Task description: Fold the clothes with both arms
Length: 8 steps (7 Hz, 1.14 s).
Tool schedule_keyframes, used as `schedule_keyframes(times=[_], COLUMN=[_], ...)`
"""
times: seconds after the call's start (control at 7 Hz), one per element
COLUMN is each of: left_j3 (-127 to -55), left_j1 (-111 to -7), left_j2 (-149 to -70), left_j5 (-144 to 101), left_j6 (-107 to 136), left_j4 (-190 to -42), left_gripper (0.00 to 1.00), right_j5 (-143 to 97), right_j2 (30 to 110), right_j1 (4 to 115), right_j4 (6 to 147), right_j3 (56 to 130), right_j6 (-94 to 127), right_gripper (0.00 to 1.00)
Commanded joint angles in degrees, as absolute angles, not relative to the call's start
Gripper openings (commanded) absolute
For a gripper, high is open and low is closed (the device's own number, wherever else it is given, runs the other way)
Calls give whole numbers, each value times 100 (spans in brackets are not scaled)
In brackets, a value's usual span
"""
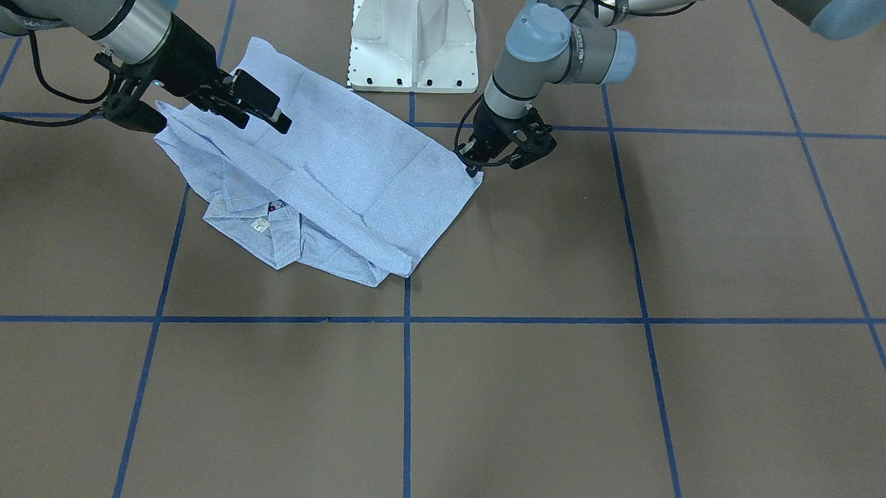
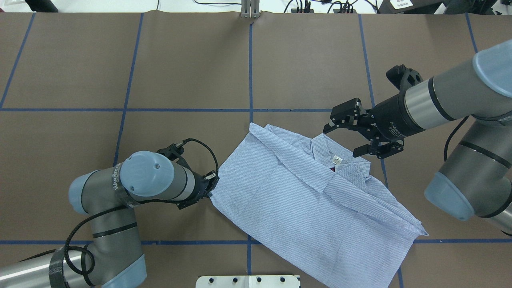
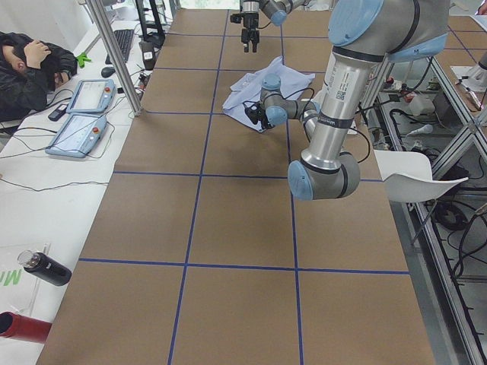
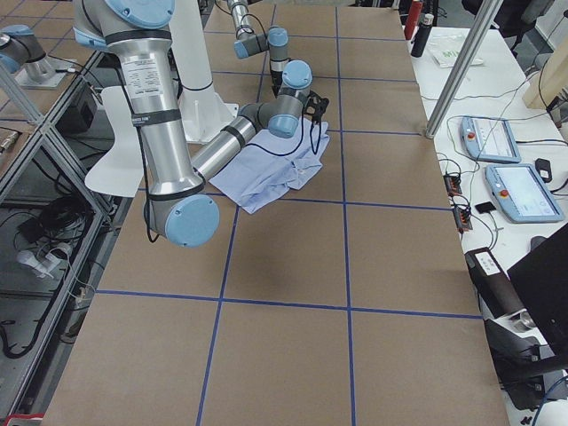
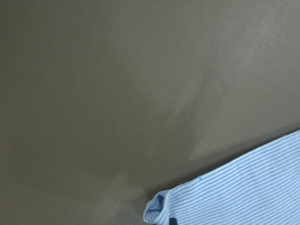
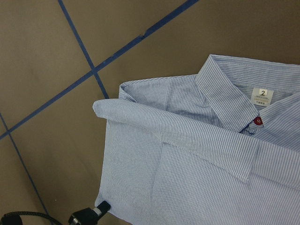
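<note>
Next, my left gripper releases the corner of the shirt on the bare brown table across the blue tape line (image 1: 493,419) from the pedestal.
The light blue striped shirt (image 2: 300,200) lies partly folded on the brown table, collar and white label (image 2: 337,160) facing up, a sleeve folded across the body. It also shows in the front view (image 1: 357,172) and the right wrist view (image 6: 187,168). My left gripper (image 2: 211,188) sits low at the shirt's left corner, shut on it; the left wrist view shows that corner (image 5: 157,211) bunched up. My right gripper (image 2: 349,133) hovers open and empty high above the shirt beside the collar; it also shows in the front view (image 1: 252,108).
The white pedestal base (image 1: 413,41) stands just behind the shirt. Blue tape lines (image 1: 409,318) mark a grid on the table. Control tablets (image 3: 80,114), bottles (image 3: 46,270) and a seated person (image 3: 30,65) are on the side bench beyond the far edge.
</note>
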<state>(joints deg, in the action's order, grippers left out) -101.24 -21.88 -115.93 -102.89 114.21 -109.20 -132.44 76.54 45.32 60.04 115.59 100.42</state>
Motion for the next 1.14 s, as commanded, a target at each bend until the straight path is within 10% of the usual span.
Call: schedule_keyframes(times=[0.0,0.57,1.0], left_j3=[-10108,-8629,-7030], left_j1=[-2730,-3874,-3920], left_j2=[-11636,-13099,-13463], left_j5=[-10310,-10248,-9083], left_j6=[11382,10048,9888], left_j4=[-10812,-10485,-12900], left_gripper=[0,0,0], right_j5=[-13228,-12648,-12464], right_j2=[7638,7585,7550], right_j1=[4728,4772,4764], right_j4=[6003,6003,5994], right_j3=[11558,11540,11558], right_j6=[9549,9070,9070], right_gripper=[100,100,100])
